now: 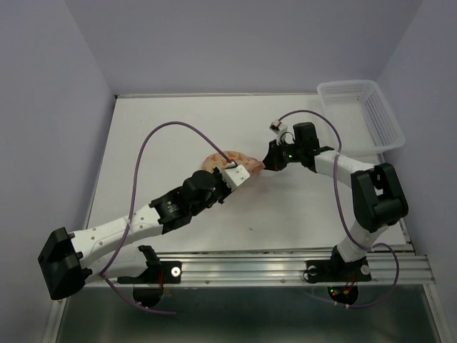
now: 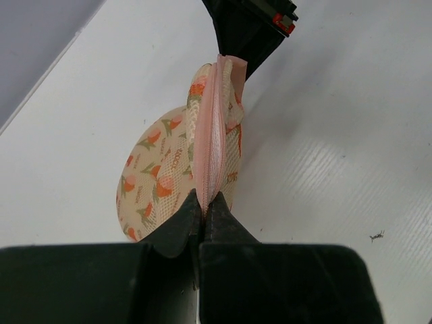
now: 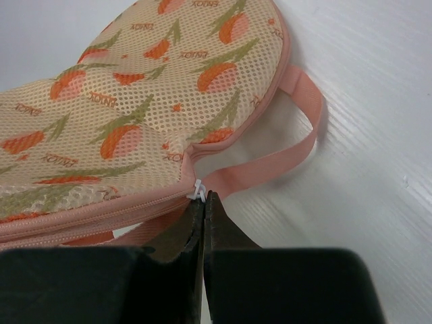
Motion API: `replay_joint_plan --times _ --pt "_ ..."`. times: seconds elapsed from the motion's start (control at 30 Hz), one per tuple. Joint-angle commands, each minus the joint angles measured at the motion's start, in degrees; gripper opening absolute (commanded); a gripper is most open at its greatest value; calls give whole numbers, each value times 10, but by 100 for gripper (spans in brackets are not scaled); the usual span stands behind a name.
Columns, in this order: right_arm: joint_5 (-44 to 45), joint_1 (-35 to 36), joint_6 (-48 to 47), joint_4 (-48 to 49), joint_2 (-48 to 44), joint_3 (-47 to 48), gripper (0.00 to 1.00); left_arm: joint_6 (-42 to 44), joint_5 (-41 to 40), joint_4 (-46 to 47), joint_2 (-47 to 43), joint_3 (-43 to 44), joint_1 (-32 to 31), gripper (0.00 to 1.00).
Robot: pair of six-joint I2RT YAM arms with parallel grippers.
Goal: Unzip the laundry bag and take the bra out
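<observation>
The laundry bag's zip edge bends sharply at the zip pull, far from where my left gripper holds it, so next I ease back and my left gripper needs to take the zip edge closer (image 3: 121, 206).
The laundry bag (image 1: 232, 158) is a cream-peach pouch with orange print and pink zip edging, held up on edge between the two grippers mid-table. My left gripper (image 2: 203, 202) is shut on the bag's pink zip edge (image 2: 214, 135) at its near end. My right gripper (image 3: 202, 200) is shut on the small white zip pull (image 3: 198, 191) at the bag's notch, beside the pink loop strap (image 3: 297, 145). The zip (image 3: 81, 219) looks closed along its visible length. The bra is hidden from view.
A white plastic lattice basket (image 1: 363, 111) stands at the table's far right corner. Purple cables (image 1: 161, 136) arc over both arms. The white table (image 1: 178, 114) ends at a metal rail (image 1: 285, 268) in front, with walls on the other sides.
</observation>
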Motion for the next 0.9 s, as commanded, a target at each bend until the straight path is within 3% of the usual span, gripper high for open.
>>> replay_joint_plan --times 0.0,0.2,0.33,0.4,0.43,0.47,0.57,0.63,0.67,0.77,0.87 --pt "146 -40 -32 68 -5 -29 1 4 -14 94 -59 15 -4 0" --pt "132 -40 -10 62 -101 -41 1 -36 -3 78 -10 5 -3 0" --pt "144 -40 -6 47 -143 -51 1 -102 -93 94 18 -15 -1 0" --pt "151 -40 9 37 -153 -54 1 -124 -124 123 31 -35 20 13" --pt "152 -40 18 36 -163 -55 1 -150 -117 125 34 -40 33 25" --pt "149 -40 18 31 -167 -56 1 -164 -88 124 38 -36 51 50" --pt "168 -23 22 10 -185 -56 1 -186 -47 113 50 -33 106 71" --pt "186 -2 22 2 -193 -56 1 -186 -47 112 54 -35 116 75" --pt "195 7 21 -4 -199 -55 1 -182 -47 106 60 -33 116 84" --pt "217 42 31 -15 -203 -50 1 -186 -42 92 73 -19 116 96" --pt "241 64 50 -23 -207 -45 1 -186 -8 68 87 -1 116 99"
